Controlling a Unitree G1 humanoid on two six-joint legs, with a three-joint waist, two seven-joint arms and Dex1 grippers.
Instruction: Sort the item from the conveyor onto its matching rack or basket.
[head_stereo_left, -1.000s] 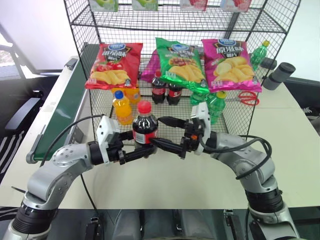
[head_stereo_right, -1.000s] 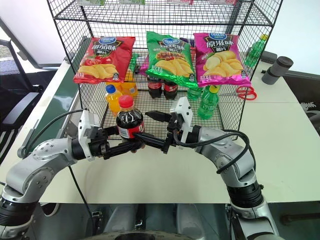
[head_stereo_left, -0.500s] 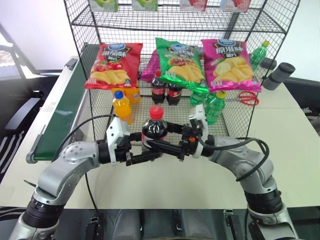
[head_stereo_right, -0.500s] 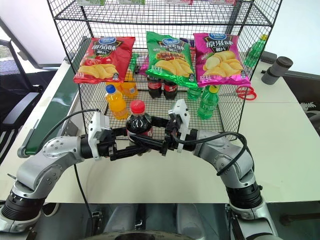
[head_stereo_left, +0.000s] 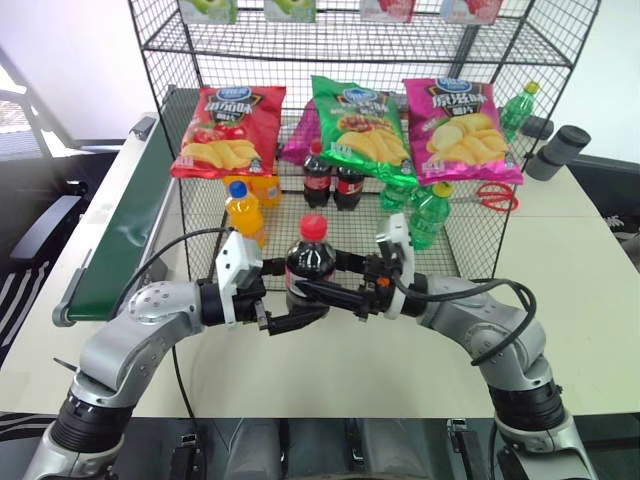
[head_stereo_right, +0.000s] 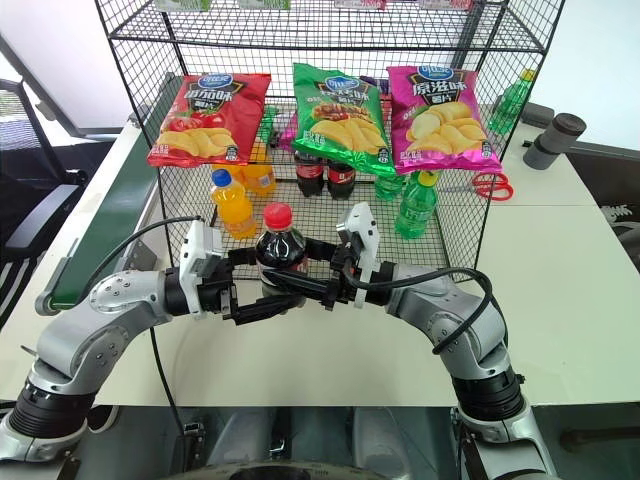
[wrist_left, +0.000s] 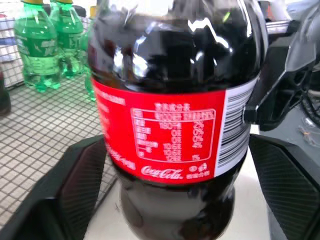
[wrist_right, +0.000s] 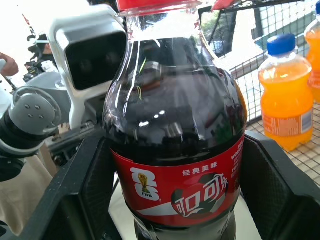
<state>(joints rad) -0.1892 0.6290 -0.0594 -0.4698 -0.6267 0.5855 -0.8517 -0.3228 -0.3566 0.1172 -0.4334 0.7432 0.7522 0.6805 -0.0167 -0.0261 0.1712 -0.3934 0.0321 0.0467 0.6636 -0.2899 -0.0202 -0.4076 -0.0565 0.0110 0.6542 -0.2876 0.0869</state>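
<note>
The robot's right gripper needs to set the cola bottle down on the mesh tray (head_stereo_left: 342, 250) just in front of the two cola bottles.
The cola bottle (head_stereo_left: 309, 266), dark drink with red cap and red label, hangs upright above the pale table in front of the black wire rack (head_stereo_left: 462, 243). My right gripper (head_stereo_left: 318, 282) reaches in from the right and is shut on the bottle's body; its black fingers (wrist_right: 95, 185) press both sides of the label. My left gripper (head_stereo_left: 298, 302) comes from the left, open, with its fingers (wrist_left: 75, 195) spread on either side of the bottle's lower half. The dark green conveyor (head_stereo_left: 120, 230) runs along the left edge of the table.
Three chip bags (head_stereo_left: 228, 130) hang on the rack's front. In its mesh tray stand orange-drink bottles (head_stereo_left: 243, 212), two cola bottles (head_stereo_left: 333, 178) and green bottles (head_stereo_left: 432, 212). Red scissors (head_stereo_left: 497, 195) and grey cylinders (head_stereo_left: 558, 150) lie to the right.
The left arm carried the bottle right, between the right gripper's open fingers. The right gripper shut on it, then the left gripper's fingers spread apart.
</note>
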